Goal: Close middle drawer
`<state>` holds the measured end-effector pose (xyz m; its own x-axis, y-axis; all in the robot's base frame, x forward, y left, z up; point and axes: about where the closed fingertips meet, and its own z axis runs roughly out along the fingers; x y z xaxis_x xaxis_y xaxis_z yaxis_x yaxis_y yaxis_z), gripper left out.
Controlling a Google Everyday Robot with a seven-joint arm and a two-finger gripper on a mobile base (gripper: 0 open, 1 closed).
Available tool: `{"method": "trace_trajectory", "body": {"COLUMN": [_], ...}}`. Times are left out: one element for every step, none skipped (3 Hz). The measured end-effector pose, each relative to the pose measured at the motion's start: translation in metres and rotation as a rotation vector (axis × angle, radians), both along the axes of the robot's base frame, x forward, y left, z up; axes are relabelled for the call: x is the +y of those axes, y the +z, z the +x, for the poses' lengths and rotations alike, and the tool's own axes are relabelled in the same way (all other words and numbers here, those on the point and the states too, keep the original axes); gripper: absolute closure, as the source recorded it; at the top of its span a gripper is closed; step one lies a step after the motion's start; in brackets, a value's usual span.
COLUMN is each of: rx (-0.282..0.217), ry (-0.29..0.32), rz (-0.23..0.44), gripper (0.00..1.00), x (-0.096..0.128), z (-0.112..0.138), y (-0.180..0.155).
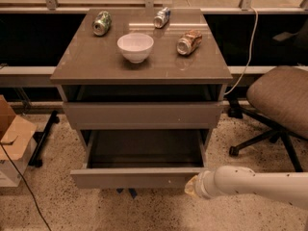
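Next, the gripper releases the middle drawer's front panel pushed back into the cabinet [144,159] below the taller drawer front. The middle drawer is now pulled far out.
The middle drawer [137,177] is pulled far out of the grey-brown cabinet [72,73]. Its low flat front panel has a tiny pale speck right of centre, and its deep grey box stands open and looks empty. My gripper [193,186] comes in from the right on a white arm [250,183]. It sits at the right end of the drawer's front panel, at or just in front of it. The drawer above it [142,114] has a taller front and sticks out a little.
On the cabinet top are a white bowl [135,47] and three cans lying on their sides [101,23] [162,17] [188,42]. An office chair [281,97] stands to the right. A cardboard box [13,136] and a black cable lie on the floor to the left.
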<state>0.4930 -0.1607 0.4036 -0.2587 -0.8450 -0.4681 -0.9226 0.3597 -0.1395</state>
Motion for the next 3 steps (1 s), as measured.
{"method": "trace_trajectory", "body": {"rx": [-0.079,-0.11,-0.12], "ry": [0.027,0.048,0.07], "rz": [0.031,0.071,0.1], "gripper": [1.0,1.0,1.0], "x": [0.018,0.029,0.035], "z": [0.029,0.049,0.067], "y": [0.004,0.003,0.004]}}
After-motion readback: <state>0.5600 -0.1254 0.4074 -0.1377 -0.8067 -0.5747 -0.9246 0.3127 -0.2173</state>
